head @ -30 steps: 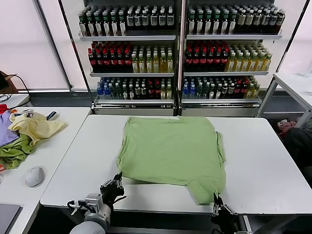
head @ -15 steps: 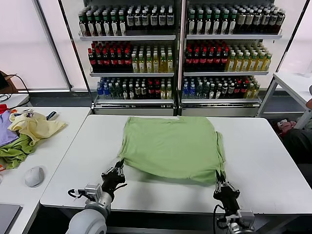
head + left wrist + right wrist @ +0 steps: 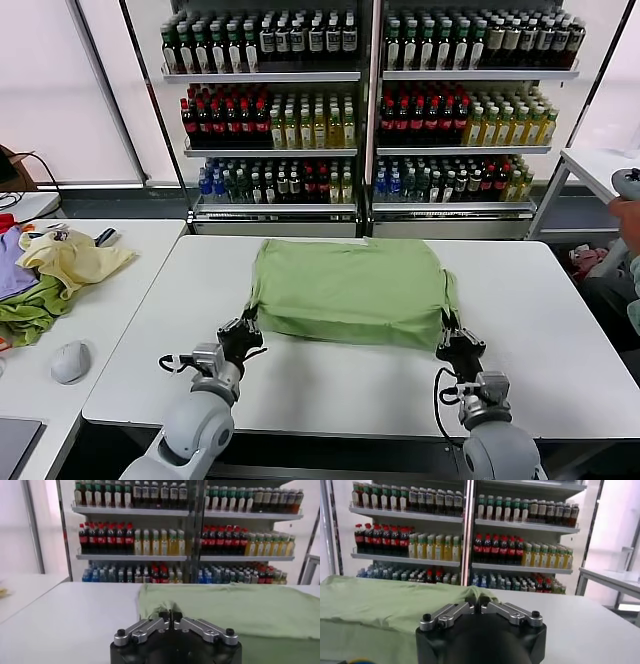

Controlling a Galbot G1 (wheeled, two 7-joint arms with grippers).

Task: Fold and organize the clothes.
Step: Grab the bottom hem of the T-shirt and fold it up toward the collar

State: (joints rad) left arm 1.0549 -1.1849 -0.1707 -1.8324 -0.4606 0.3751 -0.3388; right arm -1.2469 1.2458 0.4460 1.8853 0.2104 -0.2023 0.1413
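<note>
The far side of the shirt lies at the table's far edge, so next I lay the hem down with both grippers, take the near corners (image 3: pixel 264 318) and pull the shirt closer.
A pale lime-green shirt (image 3: pixel 350 285) lies on the white table (image 3: pixel 330 385), its near hem lifted and carried back over the rest. My left gripper (image 3: pixel 243 331) is shut on the shirt's near left corner; in the left wrist view the gripper (image 3: pixel 170 616) pinches green fabric (image 3: pixel 240 612). My right gripper (image 3: pixel 455 340) is shut on the near right corner; in the right wrist view the gripper (image 3: pixel 477 603) holds the fabric (image 3: pixel 385 605). Collar and buttons are hidden; part of a yellow and blue print shows in the right wrist view.
Shelves of bottled drinks (image 3: pixel 370 100) stand behind the table. A side table at the left carries a pile of yellow and green clothes (image 3: pixel 55 270) and a computer mouse (image 3: pixel 70 362). A person's hand (image 3: pixel 628 215) shows at the right edge.
Both grippers have moved away from the table's front edge, carrying the shirt's near hem up and back over its body. The folded edge now lies farther from me.
</note>
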